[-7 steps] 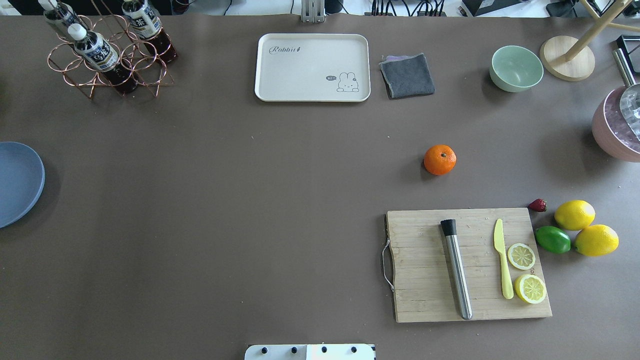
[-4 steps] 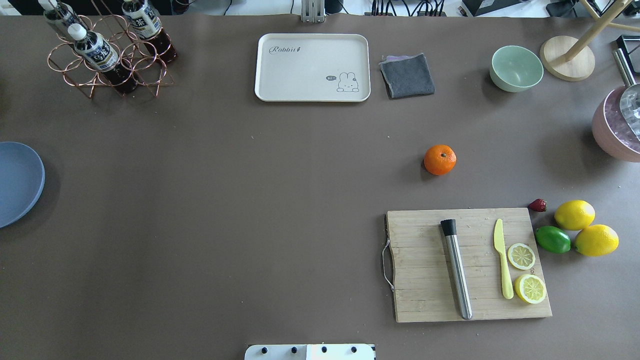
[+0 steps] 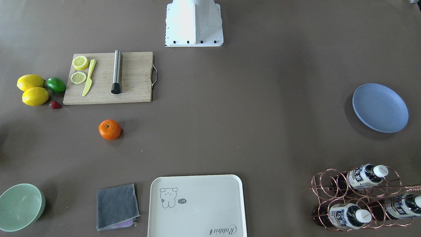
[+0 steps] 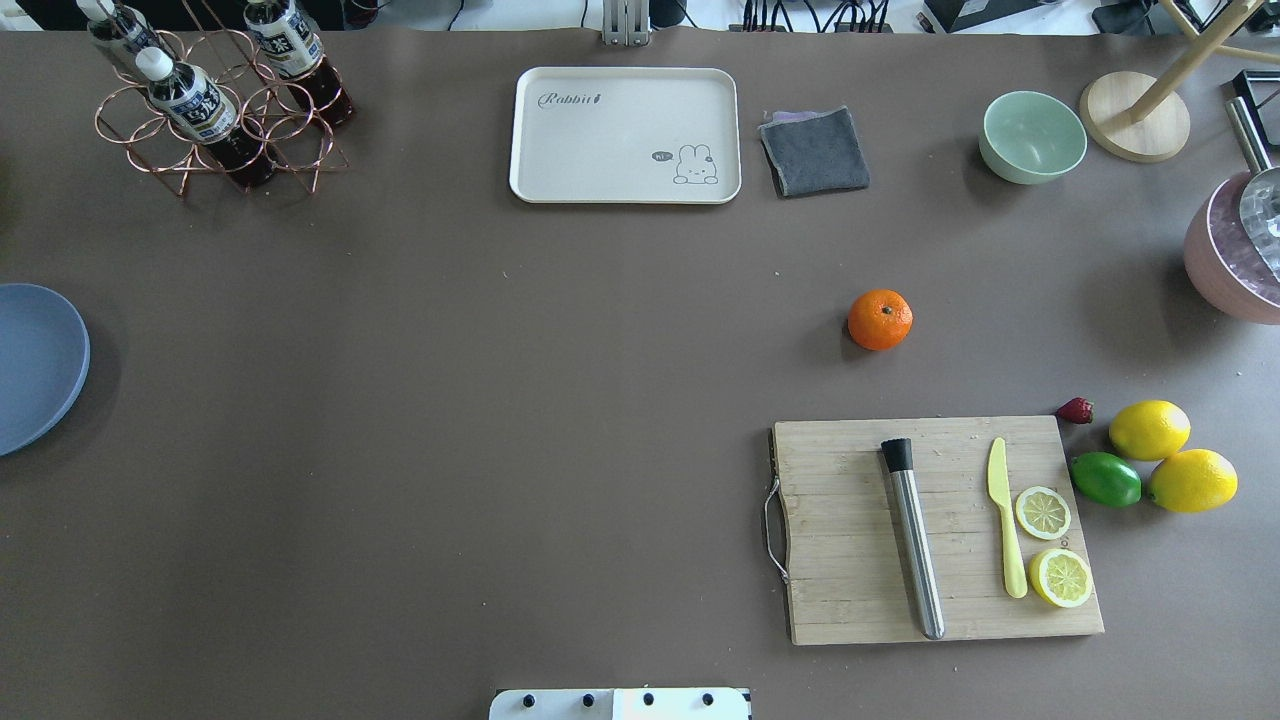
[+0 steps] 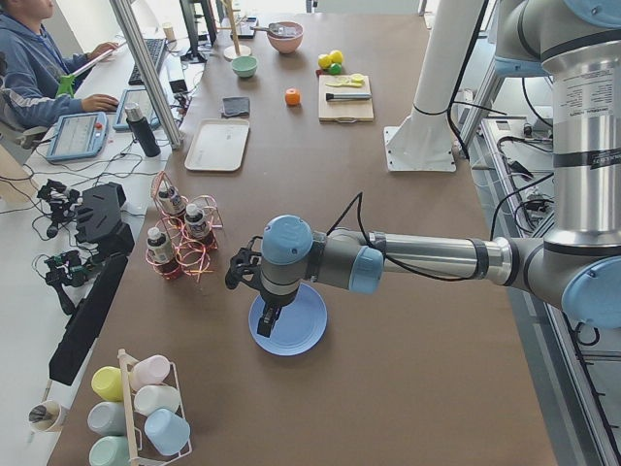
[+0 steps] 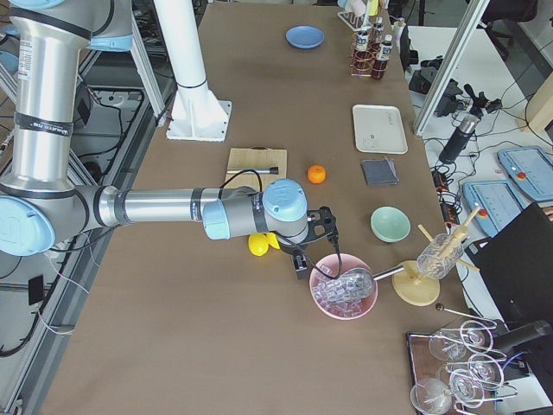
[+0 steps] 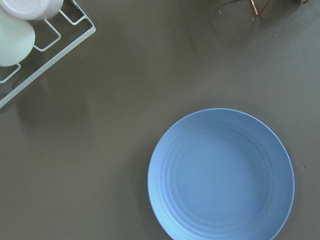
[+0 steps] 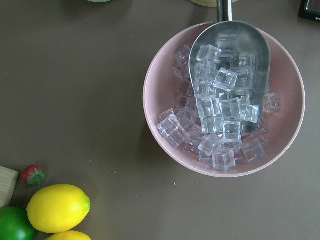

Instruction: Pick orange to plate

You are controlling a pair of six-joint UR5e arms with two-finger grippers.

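The blue plate is next for my left gripper, which should go down and close on the plate's rim (image 3: 407, 107) (image 7: 149, 179), on the side farthest from the orange.
The orange (image 4: 880, 319) rests alone on the brown table, just beyond the cutting board (image 4: 850, 540); it also shows in the front view as the orange (image 3: 110, 129). The blue plate (image 4: 30, 365) lies at the table's far left edge with nothing on it, and the left wrist view looks straight down on the plate (image 7: 222, 175). My left gripper (image 5: 269, 318) hangs over the plate (image 5: 296, 335); I cannot tell whether it is open or shut. My right gripper (image 6: 300, 262) hovers beside the pink ice bowl (image 6: 344, 292), far from the orange (image 6: 317, 174); its state is unclear too.
Two lemons (image 4: 1170, 455), a lime (image 4: 1105, 479) and a strawberry (image 4: 1075, 410) sit right of the board, which carries a muddler, a yellow knife and lemon slices. A cream tray (image 4: 625, 135), grey cloth (image 4: 814, 151), mint bowl (image 4: 1032, 137) and bottle rack (image 4: 215, 110) line the far edge.
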